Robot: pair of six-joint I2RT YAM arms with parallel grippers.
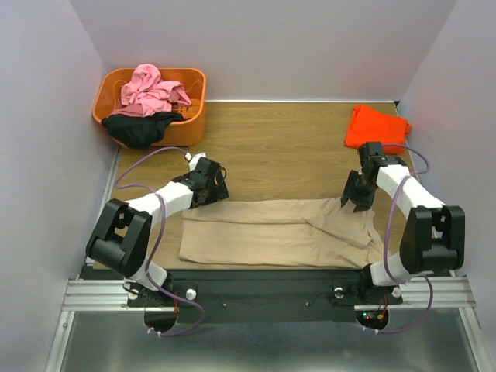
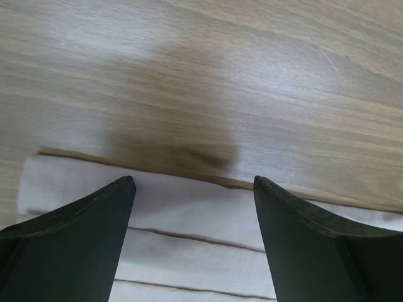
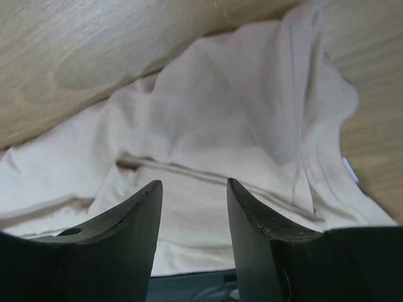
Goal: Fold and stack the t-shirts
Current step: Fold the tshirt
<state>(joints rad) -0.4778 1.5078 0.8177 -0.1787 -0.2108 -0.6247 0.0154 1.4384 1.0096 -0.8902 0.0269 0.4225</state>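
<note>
I should help slide the tan t-shirt inward with my right gripper, since it crowds the table's near edge and its end is rumpled, then pinch that rumpled end (image 1: 364,225).
A tan t-shirt (image 1: 271,230) lies folded lengthwise along the near edge of the wooden table (image 1: 271,147). My left gripper (image 1: 219,191) hovers over its far left corner, jaws open, with only pale layered cloth (image 2: 189,220) beneath and nothing between the fingers. My right gripper (image 1: 355,203) stands over the shirt's rumpled right end (image 3: 239,119), jaws apart and empty. An orange-red t-shirt (image 1: 377,127) lies folded at the far right. A pink t-shirt (image 1: 149,88) and a black t-shirt (image 1: 141,126) sit in the basket.
The orange plastic basket (image 1: 194,105) stands at the far left corner, the black shirt hanging over its front rim. Pale walls close in the table on the left, right and back. The metal rail (image 1: 256,294) carrying both arm bases runs along the near edge.
</note>
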